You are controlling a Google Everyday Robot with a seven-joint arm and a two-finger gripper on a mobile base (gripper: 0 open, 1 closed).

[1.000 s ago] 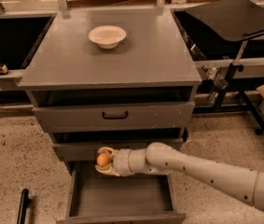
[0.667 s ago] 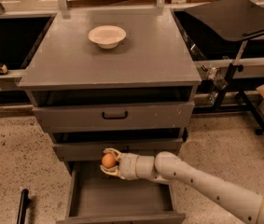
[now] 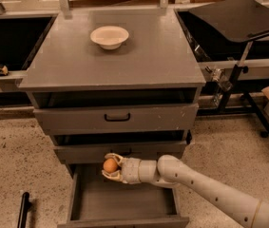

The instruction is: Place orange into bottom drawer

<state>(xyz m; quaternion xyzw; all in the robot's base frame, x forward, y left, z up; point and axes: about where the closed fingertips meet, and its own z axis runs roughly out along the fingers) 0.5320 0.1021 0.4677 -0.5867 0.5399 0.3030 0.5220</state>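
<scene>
Next, my gripper releases the orange, now held high above the drawer, on the middle of the bottom drawer's plain grey bottom [image 3: 126, 194].
The orange [image 3: 110, 165] is a small round fruit held between the fingers of my gripper [image 3: 111, 166]. The gripper is shut on it and reaches in from the right on a white arm [image 3: 205, 188]. It holds the orange high above the bottom drawer [image 3: 123, 202], which is pulled out and shows a plain grey floor. The two upper grey drawers [image 3: 116, 118] with black handles are closed above it.
A cream bowl [image 3: 109, 36] sits on the grey cabinet top [image 3: 148, 56]. A black tilted stand [image 3: 241, 18] is at the right. A black bar [image 3: 24, 209] lies on the speckled floor at lower left. Dark bins flank the cabinet.
The gripper with the orange has moved slightly right and lower, over the open bottom drawer. The arm now covers less of the middle drawer front.
</scene>
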